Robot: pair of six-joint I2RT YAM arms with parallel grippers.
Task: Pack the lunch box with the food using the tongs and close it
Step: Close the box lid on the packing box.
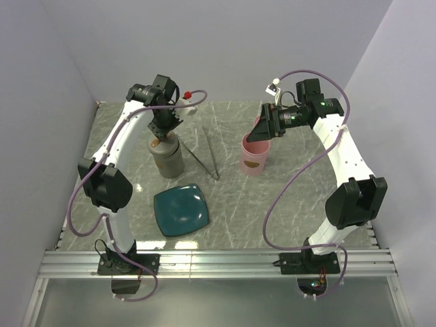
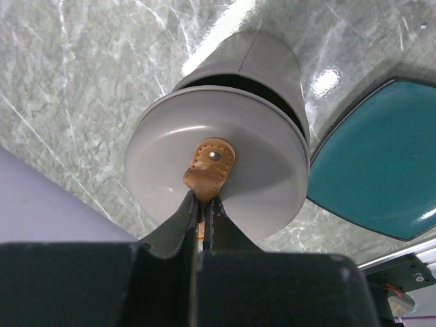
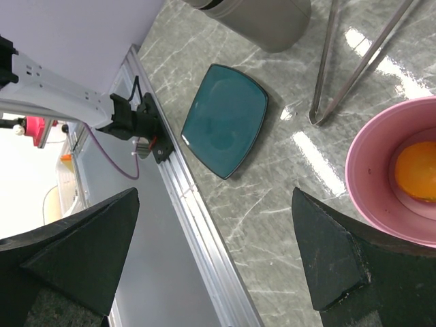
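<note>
My left gripper has the tan leather tab, now tilted with its lid over the gray container's opening. It will let go of it once the lid sits flat on top of that container.
The lunch box (image 1: 168,160) is a grey cylinder standing left of centre. My left gripper (image 2: 202,201) is shut on the tan leather tab (image 2: 210,165) of its grey lid (image 2: 266,184). The lid hangs tilted over the mouth, with a dark gap at the far side. The silver tongs (image 1: 206,151) lie flat between the lunch box and a pink cup (image 1: 253,157). An orange piece of food (image 3: 415,170) sits inside the pink cup (image 3: 368,184). My right gripper (image 3: 218,238) is open and empty, above the cup's right rim. The tongs' tips (image 3: 315,117) lie just beyond it.
An empty teal square plate (image 1: 181,210) lies in front of the lunch box, also seen in the left wrist view (image 2: 375,170) and the right wrist view (image 3: 225,119). An aluminium rail (image 1: 218,262) runs along the table's near edge. Grey walls close in the left, back and right sides.
</note>
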